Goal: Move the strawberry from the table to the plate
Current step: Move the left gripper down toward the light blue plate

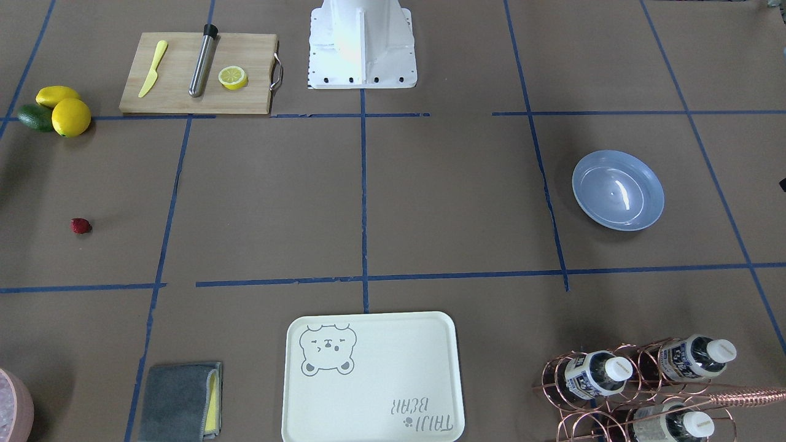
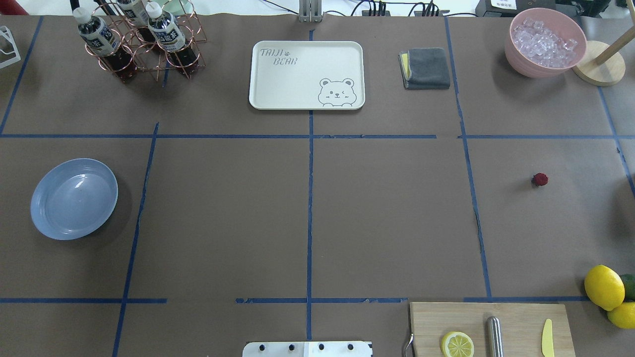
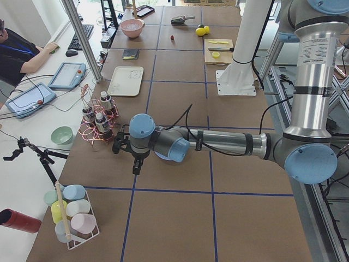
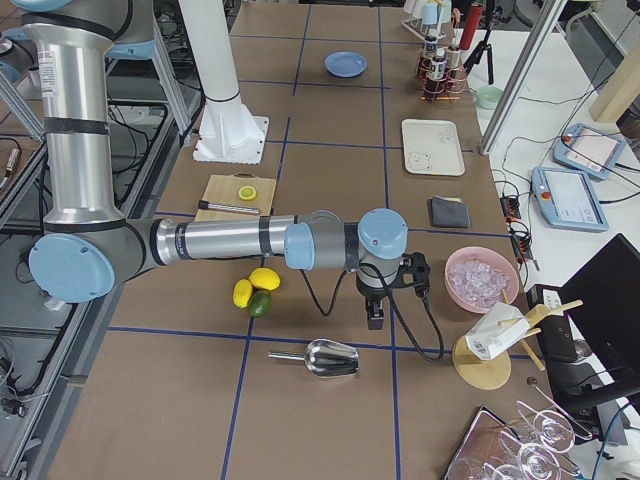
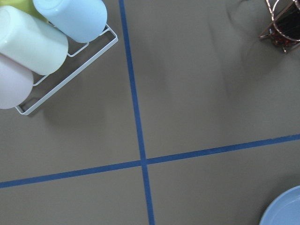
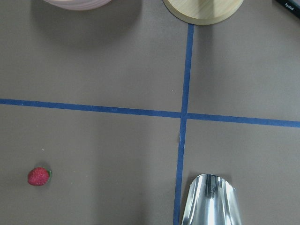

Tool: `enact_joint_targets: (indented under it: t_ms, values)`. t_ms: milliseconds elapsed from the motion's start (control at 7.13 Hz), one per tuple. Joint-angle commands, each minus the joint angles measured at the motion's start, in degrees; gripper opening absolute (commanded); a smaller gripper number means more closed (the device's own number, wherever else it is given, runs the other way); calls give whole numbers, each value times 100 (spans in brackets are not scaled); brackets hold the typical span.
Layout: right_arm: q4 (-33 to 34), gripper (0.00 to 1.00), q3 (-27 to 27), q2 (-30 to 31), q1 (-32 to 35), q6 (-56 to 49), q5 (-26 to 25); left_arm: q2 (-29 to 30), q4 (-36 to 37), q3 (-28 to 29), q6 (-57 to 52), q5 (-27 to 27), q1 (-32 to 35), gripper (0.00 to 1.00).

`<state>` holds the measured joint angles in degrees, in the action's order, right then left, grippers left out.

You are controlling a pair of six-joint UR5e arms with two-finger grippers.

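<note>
The light-blue plate's outer rim (image 1: 658,180), on the side away from the strawberry, should be my left gripper's next stop, and it should close there.
The strawberry (image 1: 81,226) (image 2: 539,179) is a tiny red fruit lying on the brown table (image 1: 454,196) on the robot's right side, and it shows at the lower left of the right wrist view (image 6: 39,176). Far across the table, on the robot's left side, rests the light-blue plate (image 1: 618,190) (image 2: 74,198) (image 4: 345,64) with nothing in it. My right gripper (image 4: 375,318) hangs over the table beyond the strawberry. The left gripper (image 3: 136,165) hangs near the plate's outer side. Both grippers show only in the side views, so I cannot tell whether they are open or shut.
A wooden cutting board (image 1: 196,73) carries a lemon half, a yellow knife and a steel cylinder. Lemons (image 2: 603,286) lie beside it. A cream tray (image 2: 307,74), a grey cloth (image 2: 425,68), a bottle rack (image 2: 134,39), a pink ice bowl (image 2: 544,42) and a metal scoop (image 6: 211,201) also stand around.
</note>
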<state>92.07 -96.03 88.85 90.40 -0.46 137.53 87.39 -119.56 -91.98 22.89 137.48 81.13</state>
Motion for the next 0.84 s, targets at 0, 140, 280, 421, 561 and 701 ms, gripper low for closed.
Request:
enact_joint_targets:
  t_ms: [0, 140, 280, 421, 561, 701]
  values:
    - [4, 100, 32, -104, -31, 37, 1, -774, -2361, 48, 2402, -45, -998, 99]
    - [4, 100, 32, -104, -66, 28, 10, -907, -2884, 66, 2918, -315, -1342, 99]
    - [-5, 100, -20, -122, -128, 28, 10, -917, -2967, 101, 3314, -753, -1772, 98]
    - [-5, 100, -30, -157, -189, 28, 10, -917, -3142, 267, 3414, -1227, -2064, 98]
    - [-5, 100, -38, -183, -225, 37, 19, -908, -3457, 408, 3719, -1432, -2275, 98]
    - [-5, 100, -38, -183, -225, 37, 28, -908, -3765, 470, 4210, -1530, -2512, 98]
